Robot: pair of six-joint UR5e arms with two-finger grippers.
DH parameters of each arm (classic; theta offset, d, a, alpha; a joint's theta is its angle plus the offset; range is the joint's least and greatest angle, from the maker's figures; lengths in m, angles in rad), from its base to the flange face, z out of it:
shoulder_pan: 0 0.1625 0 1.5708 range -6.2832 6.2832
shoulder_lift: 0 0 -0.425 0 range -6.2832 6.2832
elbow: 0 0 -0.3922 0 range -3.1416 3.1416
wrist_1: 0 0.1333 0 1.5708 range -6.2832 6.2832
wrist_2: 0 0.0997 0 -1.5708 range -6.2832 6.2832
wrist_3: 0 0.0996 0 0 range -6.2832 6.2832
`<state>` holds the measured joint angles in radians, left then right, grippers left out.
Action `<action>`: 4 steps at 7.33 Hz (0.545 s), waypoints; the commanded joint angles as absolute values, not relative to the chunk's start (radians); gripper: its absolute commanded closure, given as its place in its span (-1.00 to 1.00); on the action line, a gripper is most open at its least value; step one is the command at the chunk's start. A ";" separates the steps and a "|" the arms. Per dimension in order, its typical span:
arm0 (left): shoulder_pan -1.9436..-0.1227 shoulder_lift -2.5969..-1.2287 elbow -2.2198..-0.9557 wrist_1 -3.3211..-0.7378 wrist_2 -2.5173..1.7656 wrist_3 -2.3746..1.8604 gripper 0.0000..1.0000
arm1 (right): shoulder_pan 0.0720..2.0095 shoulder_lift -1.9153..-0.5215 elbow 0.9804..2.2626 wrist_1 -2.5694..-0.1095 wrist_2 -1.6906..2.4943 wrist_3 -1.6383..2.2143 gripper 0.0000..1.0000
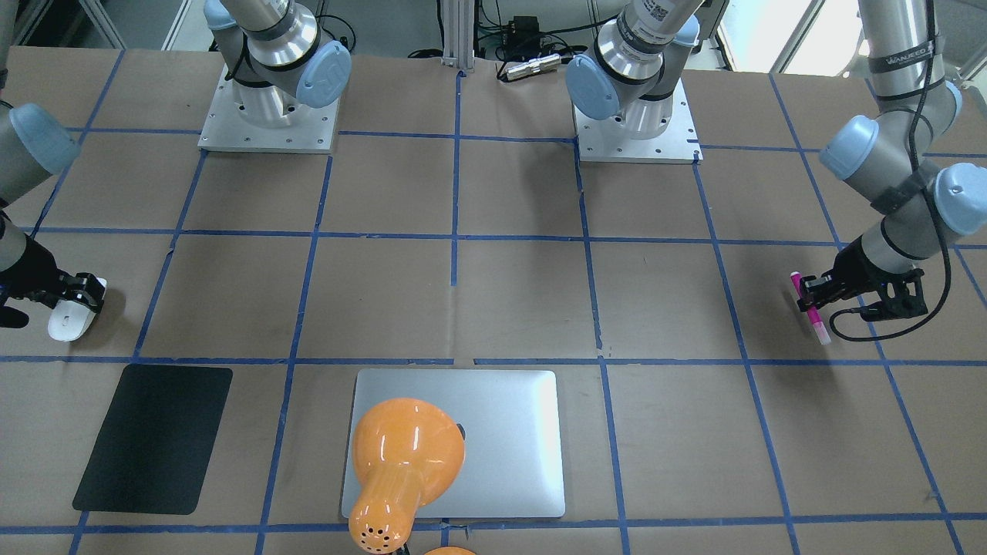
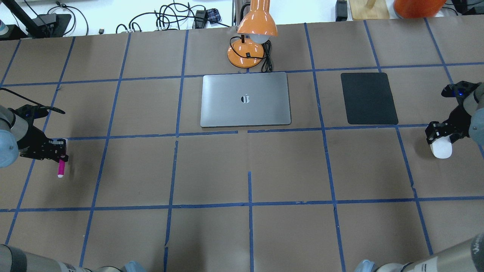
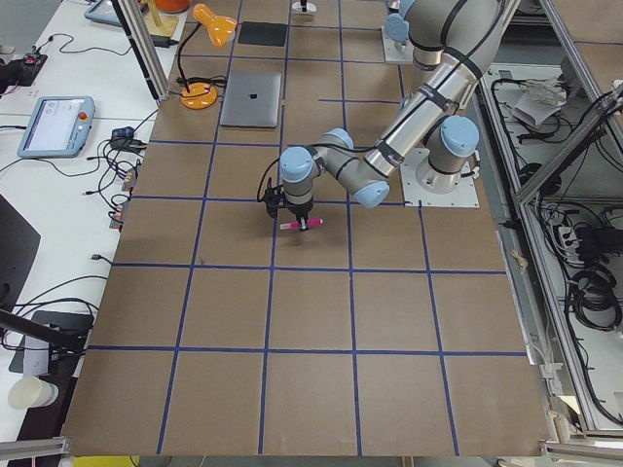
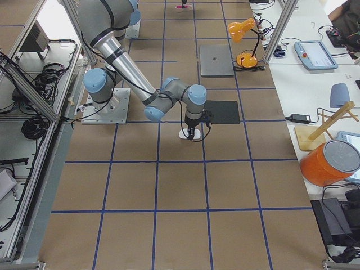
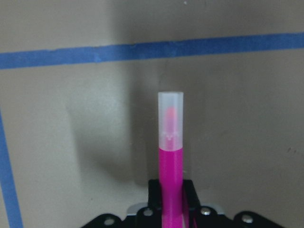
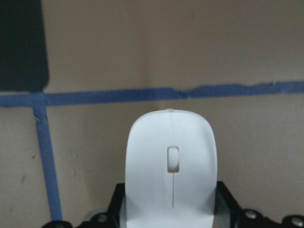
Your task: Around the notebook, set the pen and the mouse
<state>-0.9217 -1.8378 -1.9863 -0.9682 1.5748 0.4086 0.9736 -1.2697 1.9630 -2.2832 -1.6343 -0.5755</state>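
Note:
I will use my left gripper to set the magenta pen, now hanging just above the paper, free at the blue tape's end (image 1: pixel 459 295) between the notebook and the arm bases.
The silver-grey notebook (image 2: pixel 245 99) lies closed at the table's far middle; the lamp shade partly covers the notebook (image 1: pixel 509 432) in the front-facing view. At the far left of the table my left gripper (image 2: pixel 60 151) is shut on the magenta pen (image 2: pixel 61 167), whose pale cap (image 5: pixel 170 118) points away from the fingers. The pen (image 1: pixel 811 308) hangs just above the paper. At the far right my right gripper (image 2: pixel 440 136) is shut on the white mouse (image 2: pixel 441 149). The mouse (image 6: pixel 171 166) sits between the black fingers (image 1: pixel 77 289).
A black mat (image 2: pixel 368 98) lies right of the notebook, between it and the mouse. An orange desk lamp (image 2: pixel 251 41) stands behind the notebook, its cord beside it. Blue tape lines grid the brown paper table (image 2: pixel 249 170). Both arm bases (image 1: pixel 270 116) stand at the robot's side.

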 commanded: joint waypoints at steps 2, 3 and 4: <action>-1.157 -1.753 -1.928 -1.121 1.565 -0.117 1.00 | 1.210 -1.208 1.691 -2.125 -1.555 -0.433 0.40; -1.236 -1.744 -1.927 -1.121 1.565 -0.259 1.00 | 1.262 -1.110 1.586 -2.123 -1.525 -0.401 0.35; -1.340 -1.746 -1.922 -1.120 1.565 -0.449 1.00 | 1.331 -1.018 1.509 -2.128 -1.563 -0.277 0.33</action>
<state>-1.2184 -1.7517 -1.9276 -1.1171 1.5651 -0.2243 1.2461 -1.1314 1.6218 -2.1342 -1.5539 -0.3949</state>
